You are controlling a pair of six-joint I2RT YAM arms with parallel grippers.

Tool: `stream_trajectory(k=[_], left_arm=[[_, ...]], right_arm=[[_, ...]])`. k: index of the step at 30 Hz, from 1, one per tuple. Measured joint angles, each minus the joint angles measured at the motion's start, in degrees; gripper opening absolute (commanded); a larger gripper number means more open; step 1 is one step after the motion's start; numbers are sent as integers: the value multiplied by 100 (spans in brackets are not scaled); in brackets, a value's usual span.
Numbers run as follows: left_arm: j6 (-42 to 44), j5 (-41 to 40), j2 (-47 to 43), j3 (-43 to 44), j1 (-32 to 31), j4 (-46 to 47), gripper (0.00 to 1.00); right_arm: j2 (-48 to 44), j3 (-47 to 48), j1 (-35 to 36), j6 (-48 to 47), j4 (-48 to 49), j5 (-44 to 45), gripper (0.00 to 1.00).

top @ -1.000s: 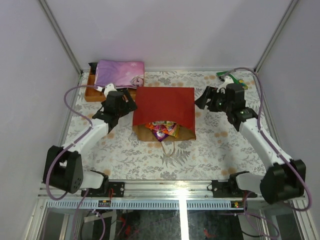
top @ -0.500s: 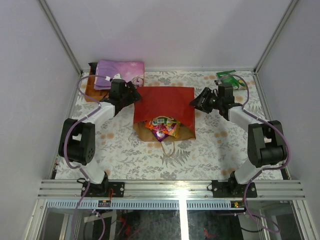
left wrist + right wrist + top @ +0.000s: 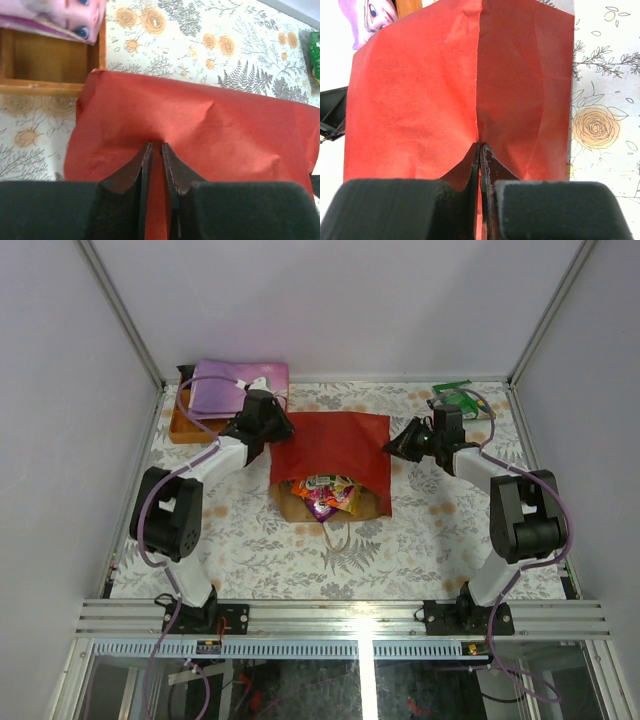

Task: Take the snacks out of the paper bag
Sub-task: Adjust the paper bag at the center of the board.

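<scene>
The bag's far corner is against the wooden box, so my left gripper needs to open and then, after my right gripper pulls the bag clear, take the bag's side edge [image 3: 74,137].
The paper bag [image 3: 330,445] lies flat in the middle of the table, red side up, its brown-lined mouth facing the near edge. Snacks [image 3: 326,494], green, purple and orange packets, show in that mouth. Thin loop handles [image 3: 337,536] trail toward the near edge. My left gripper [image 3: 279,430] is at the bag's far left corner. In the left wrist view my left gripper [image 3: 156,146] is shut on a pinch of the red paper [image 3: 210,120]. My right gripper [image 3: 393,448] is at the far right edge; up close my right gripper [image 3: 480,146] is shut on a fold of the bag [image 3: 415,100].
A wooden box [image 3: 186,426] with a pink-purple cloth [image 3: 235,385] stands at the back left, just beyond the left gripper. A green packet [image 3: 458,397] lies at the back right corner behind the right arm. Grey walls close in on three sides.
Both arms have reached inward to the bag's far corners. Both grippers, open a second ago, have closed on the red paper.
</scene>
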State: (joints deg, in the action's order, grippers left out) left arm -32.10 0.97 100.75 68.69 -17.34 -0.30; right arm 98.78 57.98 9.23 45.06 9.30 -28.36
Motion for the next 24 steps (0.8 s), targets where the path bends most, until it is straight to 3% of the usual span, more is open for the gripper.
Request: stream_trajectory(k=[4, 7, 9, 12, 14, 17, 24], left_arm=[[72, -11, 313, 409, -94, -48, 3], [144, -13, 638, 863, -101, -107, 6], [221, -17, 798, 1158, -103, -234, 22], [317, -83, 798, 1320, -122, -382, 60], [376, -203, 678, 1300, -144, -420, 73], [352, -479, 275, 1064, -144, -535, 85], [243, -756, -315, 348, 101, -680, 91]], right_arm=[[0, 72, -61, -33, -98, 33, 0], [-4, 118, -144, -55, -125, 33, 0], [-20, 120, -208, -61, -127, 42, 0], [-85, 118, -299, -68, -133, 105, 0], [-168, 101, -356, -81, -142, 179, 0], [-280, 66, -470, -125, -197, 260, 0], [-437, -101, -782, -160, -267, 380, 0]])
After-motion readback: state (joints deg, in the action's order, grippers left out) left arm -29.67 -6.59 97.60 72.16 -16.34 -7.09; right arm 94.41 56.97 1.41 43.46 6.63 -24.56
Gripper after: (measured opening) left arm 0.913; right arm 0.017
